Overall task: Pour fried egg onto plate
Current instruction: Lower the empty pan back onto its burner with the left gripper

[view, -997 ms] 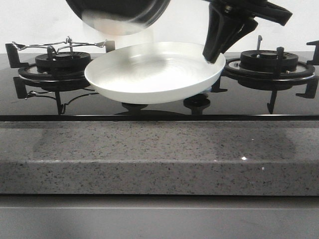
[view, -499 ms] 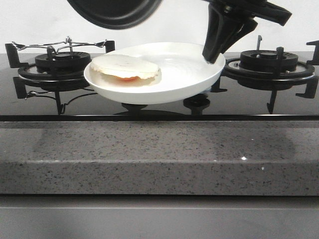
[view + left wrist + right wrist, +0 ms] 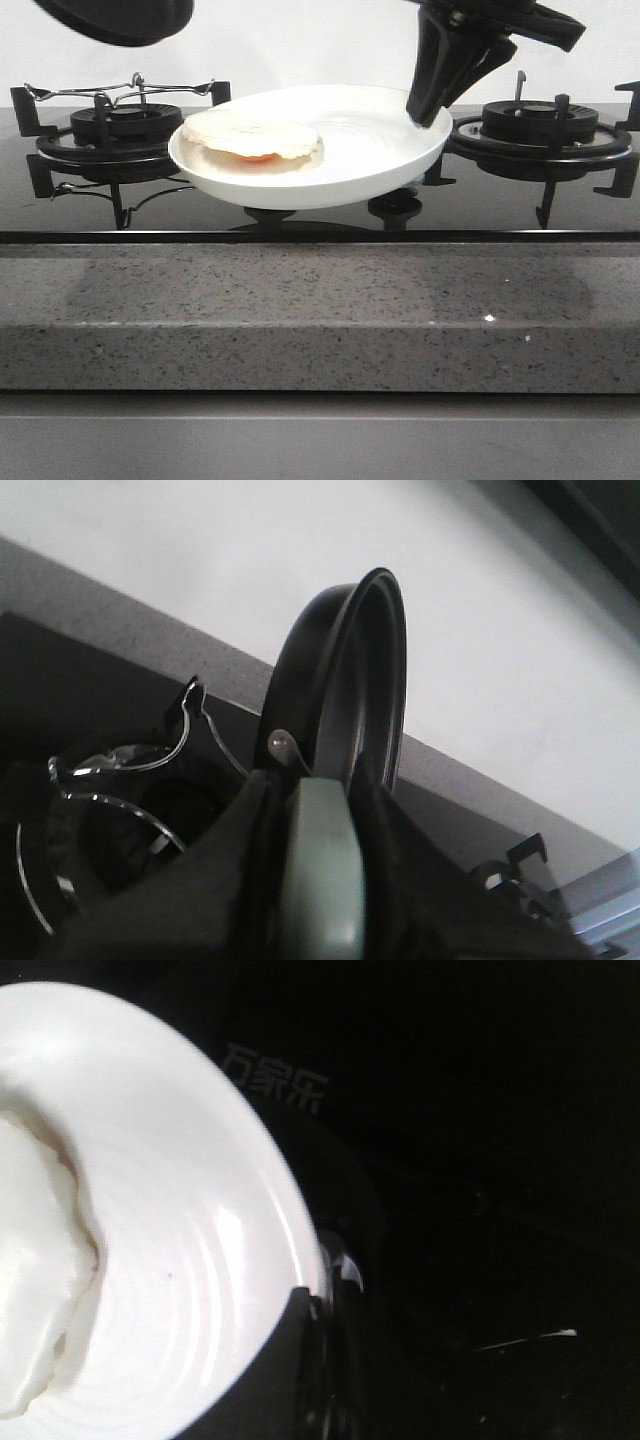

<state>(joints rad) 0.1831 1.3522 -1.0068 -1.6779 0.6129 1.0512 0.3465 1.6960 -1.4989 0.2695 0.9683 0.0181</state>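
Next, I let go of the black pan with my left gripper on the wire rack over the burner [image 3: 160, 795] nearest the fried egg.
The fried egg [image 3: 255, 138], pale with an orange patch at its edge, lies on the left side of the white plate [image 3: 370, 140]. The plate is held tilted above the hob. My right gripper [image 3: 428, 108] is shut on the plate's right rim. In the right wrist view that gripper [image 3: 322, 1305] pinches the rim of the plate [image 3: 180, 1260], with the egg [image 3: 30, 1260] at the far side. My left gripper [image 3: 320, 815] is shut on the grey-green handle of the black pan [image 3: 350, 680]. The pan [image 3: 120, 18] hangs high at the left, away from the plate.
A gas burner [image 3: 125, 130] with a wire rack stands at the left, another burner [image 3: 540, 125] at the right. A knob [image 3: 397, 205] sits on the black glass hob under the plate. The speckled stone counter edge [image 3: 320, 310] runs along the front.
One second ago the pan was tipped over the bare plate. The egg has dropped onto the plate's left side, and the pan has swung up and away to the left. The plate has stayed still.
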